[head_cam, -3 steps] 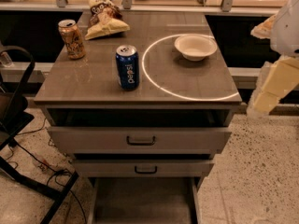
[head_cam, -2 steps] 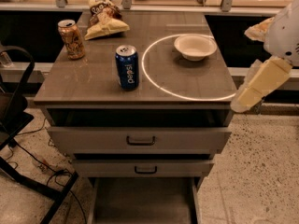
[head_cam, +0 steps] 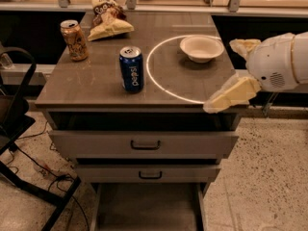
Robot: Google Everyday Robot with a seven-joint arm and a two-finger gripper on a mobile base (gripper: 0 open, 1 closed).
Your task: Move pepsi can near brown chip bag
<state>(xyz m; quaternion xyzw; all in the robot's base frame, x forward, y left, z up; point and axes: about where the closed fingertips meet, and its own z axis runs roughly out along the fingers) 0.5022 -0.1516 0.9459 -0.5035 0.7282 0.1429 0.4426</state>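
Note:
I should next close my gripper on the pepsi can's middle [head_cam: 132, 71], below its silver top.
The pepsi can [head_cam: 131, 68] is dark blue with a silver top and stands upright near the front middle of the grey table [head_cam: 86, 88]. The brown chip bag [head_cam: 108, 18] lies wrinkled at the table's back left, well apart from the can. My gripper [head_cam: 220, 76] reaches in from the right over the table's front right corner, far to the right of the can. Its two cream fingers [head_cam: 232, 94] are spread apart and hold nothing.
An orange-brown patterned can [head_cam: 74, 40] stands at the left edge. A white bowl [head_cam: 201, 48] sits at the back right inside a bright ring of light [head_cam: 153, 76]. Drawers [head_cam: 144, 143] lie below the top. A black chair frame [head_cam: 19, 124] stands to the left.
My gripper has moved left and down toward the table's front right corner. The cans, bag and bowl have not moved.

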